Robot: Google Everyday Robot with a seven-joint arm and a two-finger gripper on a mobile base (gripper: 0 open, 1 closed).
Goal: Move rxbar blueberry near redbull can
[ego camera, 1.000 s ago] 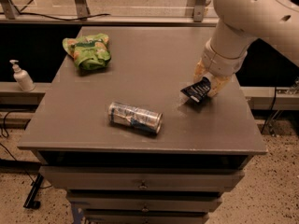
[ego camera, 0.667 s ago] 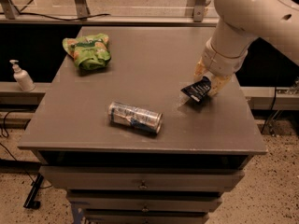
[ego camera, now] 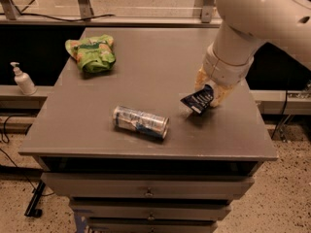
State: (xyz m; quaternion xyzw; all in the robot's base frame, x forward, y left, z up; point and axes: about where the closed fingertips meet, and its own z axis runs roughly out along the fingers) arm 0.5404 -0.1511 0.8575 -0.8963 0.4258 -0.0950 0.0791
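Note:
The rxbar blueberry will land on the grey table (ego camera: 185,118) close beside the redbull can's shiny round end, released by my gripper. The bar is now held just above the table.
The rxbar blueberry (ego camera: 198,101) is a small dark navy wrapper, tilted and held just above the right part of the grey table (ego camera: 146,72). My gripper (ego camera: 209,93) is shut on its upper right end, under the big white arm. The redbull can (ego camera: 140,122) lies on its side near the table's front, with its shiny round end to the right. The bar hangs a short way to the right of the can and slightly behind it, apart from it.
A green snack bag (ego camera: 91,54) lies at the back left of the table. A white pump bottle (ego camera: 22,79) stands on a ledge left of the table. Drawers (ego camera: 146,191) run below the front edge. The table's right edge is close to the gripper.

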